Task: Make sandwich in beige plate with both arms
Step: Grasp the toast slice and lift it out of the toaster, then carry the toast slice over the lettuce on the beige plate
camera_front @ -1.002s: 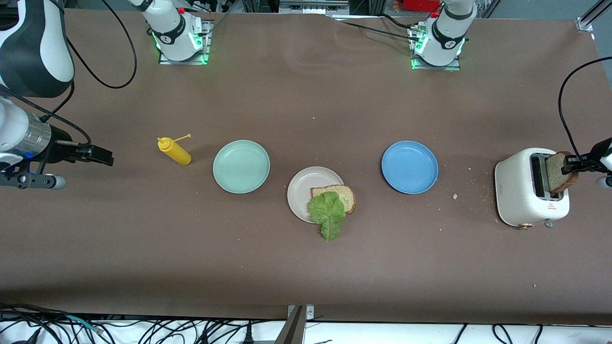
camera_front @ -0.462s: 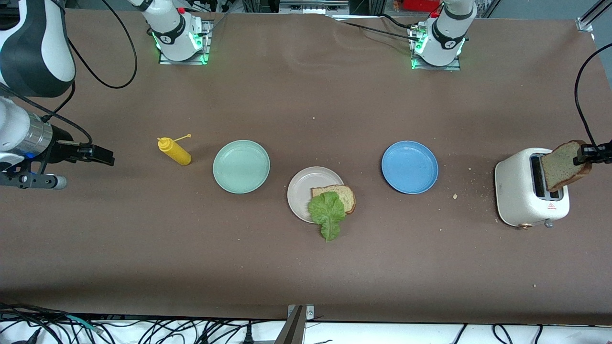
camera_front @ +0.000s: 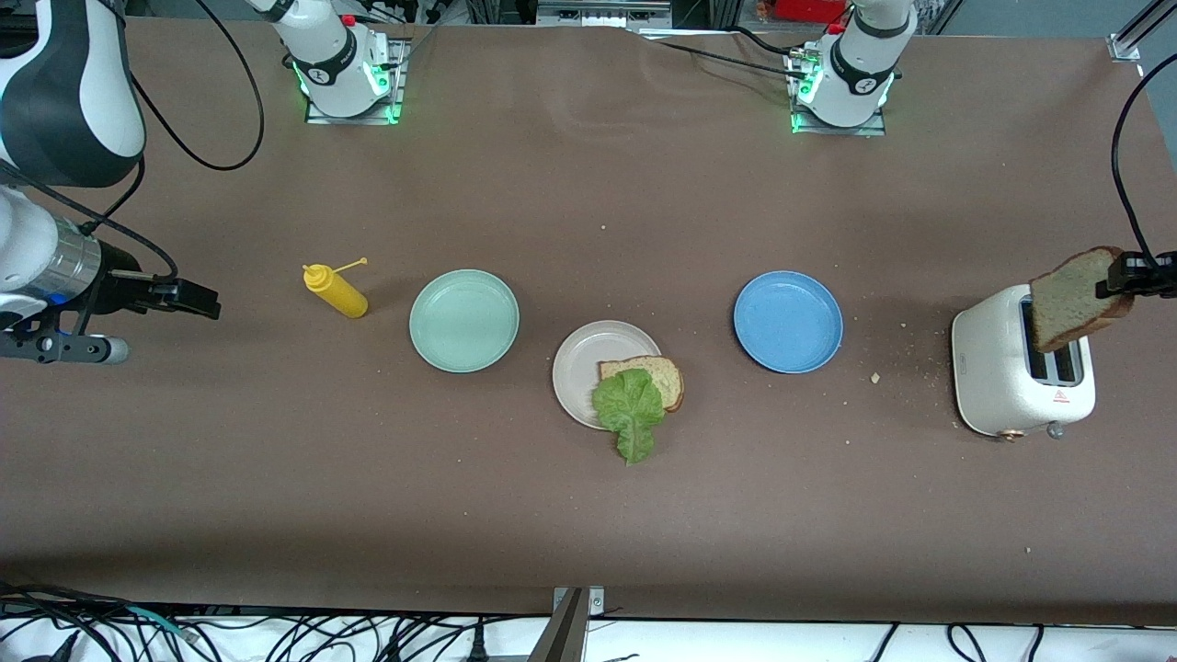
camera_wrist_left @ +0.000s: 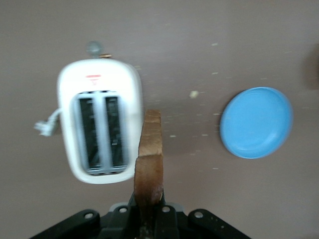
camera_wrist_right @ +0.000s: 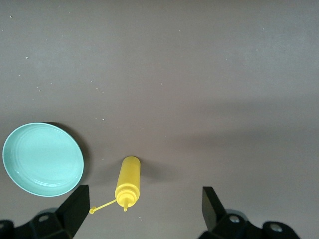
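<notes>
Next, I release the second bread slice atop the green lettuce leaf (camera_front: 635, 373) over the beige plate with my left gripper.
The beige plate (camera_front: 579, 359) lies mid-table with one bread slice (camera_front: 664, 375) on it and a green lettuce leaf (camera_front: 629, 409) on that slice, hanging over the rim. My left gripper (camera_front: 1120, 276) is shut on a second bread slice (camera_front: 1067, 299) and holds it on edge above the white toaster (camera_front: 998, 382). In the left wrist view the slice (camera_wrist_left: 149, 159) stands clamped between my fingers beside the toaster (camera_wrist_left: 99, 129). My right gripper (camera_wrist_right: 144, 204) is open and empty, waiting over the table at the right arm's end.
A mint-green plate (camera_front: 464, 320) and a yellow squeeze bottle (camera_front: 337, 291) lie toward the right arm's end. A blue plate (camera_front: 788, 321) lies between the beige plate and the toaster. Crumbs lie scattered by the toaster.
My left gripper has lifted the bread slice up out of the toaster slot until it hangs clear above the toaster. The right arm has not moved.
</notes>
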You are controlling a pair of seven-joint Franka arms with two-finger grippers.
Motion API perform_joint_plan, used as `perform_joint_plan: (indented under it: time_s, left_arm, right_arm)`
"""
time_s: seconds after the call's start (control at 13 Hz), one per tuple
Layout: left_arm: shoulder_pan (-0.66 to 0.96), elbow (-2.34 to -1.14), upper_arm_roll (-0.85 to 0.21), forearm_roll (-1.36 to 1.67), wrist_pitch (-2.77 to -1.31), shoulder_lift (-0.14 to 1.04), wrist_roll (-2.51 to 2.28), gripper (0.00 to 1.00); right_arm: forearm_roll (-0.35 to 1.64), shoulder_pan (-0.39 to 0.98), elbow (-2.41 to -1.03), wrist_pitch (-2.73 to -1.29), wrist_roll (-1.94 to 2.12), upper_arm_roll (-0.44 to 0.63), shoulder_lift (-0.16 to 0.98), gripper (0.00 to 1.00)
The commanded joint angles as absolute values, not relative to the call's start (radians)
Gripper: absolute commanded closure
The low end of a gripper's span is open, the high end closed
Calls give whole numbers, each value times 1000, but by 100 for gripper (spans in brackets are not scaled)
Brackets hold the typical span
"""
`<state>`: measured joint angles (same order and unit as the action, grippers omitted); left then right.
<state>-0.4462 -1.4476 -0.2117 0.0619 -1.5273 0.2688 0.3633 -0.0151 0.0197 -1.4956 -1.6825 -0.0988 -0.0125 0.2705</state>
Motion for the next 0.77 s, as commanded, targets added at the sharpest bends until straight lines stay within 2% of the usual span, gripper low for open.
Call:
perform_joint_plan:
  time_s: [0.0,0.15,0.39,0.69]
  left_arm:
    - [-449,-1422,-213,203,-1467,281,361,100]
    - [-427,-1434,-213,366,-1441,311,318,100]
    - [-307,-1427,-213,559,-1410,428,282,100]
    - [-132,-1431,-213,733,-1532,520,281,100]
  right_arm:
    - [3,17,-1532,-1695,-78,-12,239,0]
    - [3,17,-1532,-1692,-78,-12,239,0]
    - [3,17,-1532,-1695,-78,-12,239,0]
    - [3,17,-1532,-1694,-78,-11,239,0]
